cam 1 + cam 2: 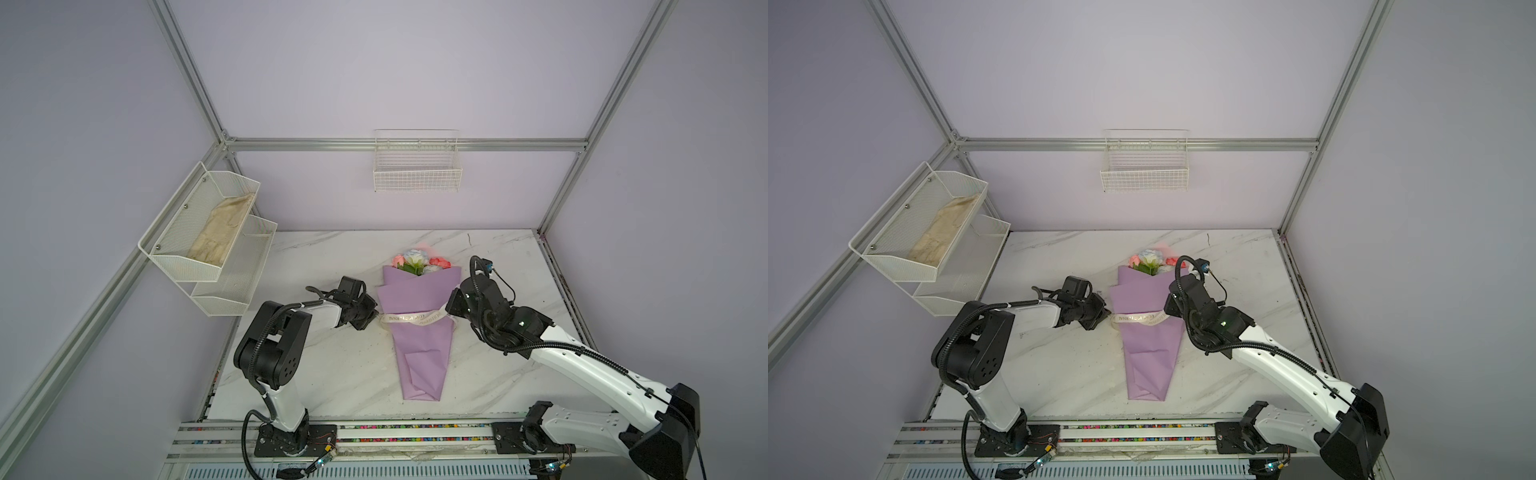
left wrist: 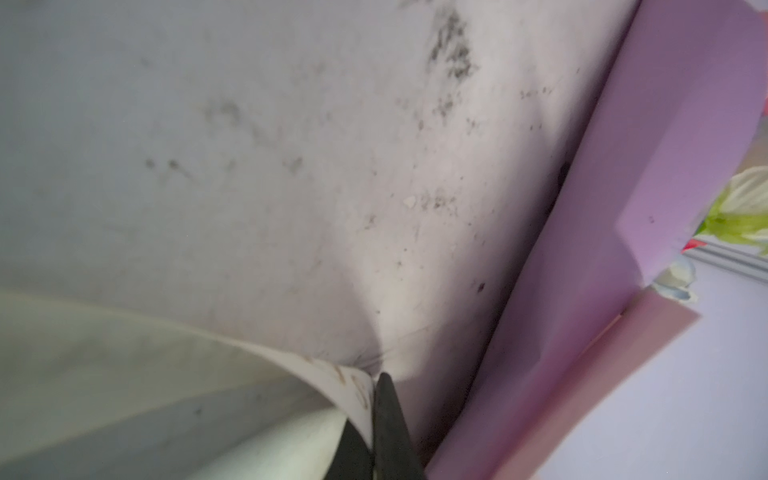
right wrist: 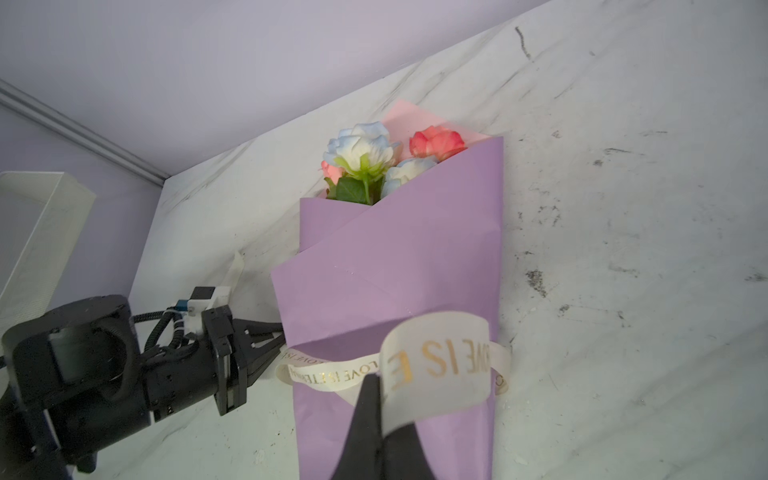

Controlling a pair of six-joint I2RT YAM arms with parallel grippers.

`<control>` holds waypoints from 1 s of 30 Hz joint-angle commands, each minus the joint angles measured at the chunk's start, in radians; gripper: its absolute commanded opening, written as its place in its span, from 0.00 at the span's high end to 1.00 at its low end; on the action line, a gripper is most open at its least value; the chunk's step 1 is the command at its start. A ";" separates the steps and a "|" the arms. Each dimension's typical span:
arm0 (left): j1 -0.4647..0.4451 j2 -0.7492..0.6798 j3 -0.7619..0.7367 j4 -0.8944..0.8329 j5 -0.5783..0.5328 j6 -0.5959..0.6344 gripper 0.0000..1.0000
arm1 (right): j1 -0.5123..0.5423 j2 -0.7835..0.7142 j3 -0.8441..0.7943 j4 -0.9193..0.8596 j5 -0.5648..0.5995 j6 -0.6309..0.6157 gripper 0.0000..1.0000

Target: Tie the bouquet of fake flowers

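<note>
Next, I let go of the other end of the ribbon with my right gripper on the bare marble (image 1: 468, 339) (image 3: 534, 420) next to the lilac wrap, on its own side.
The bouquet of fake flowers (image 1: 419, 336) (image 1: 1148, 349) lies flat on the marble table, wrapped in lilac paper, with its blue-white and pink-red roses (image 3: 365, 153) at the far end. A cream ribbon (image 1: 409, 318) (image 1: 1142, 318) printed with gold letters crosses the middle of the wrap. My left gripper (image 1: 376, 314) (image 2: 374, 399) is at the wrap's left edge, shut on one end of the ribbon (image 2: 354, 384). My right gripper (image 1: 448, 307) (image 3: 379, 395) is at the wrap's right edge, shut on the ribbon's other end (image 3: 436, 361), which curls over the paper.
A white wire basket (image 1: 417, 176) hangs on the back wall. Two white mesh shelves (image 1: 208, 232) on the left wall hold a cream bundle. The marble table (image 1: 332, 365) shows bare on both sides of the bouquet, and the arms' base rail runs along its near edge.
</note>
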 commanded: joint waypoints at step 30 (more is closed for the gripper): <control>0.047 -0.449 -0.149 -0.468 -0.325 0.474 1.00 | -0.424 -0.104 -0.173 -0.050 0.433 -0.020 1.00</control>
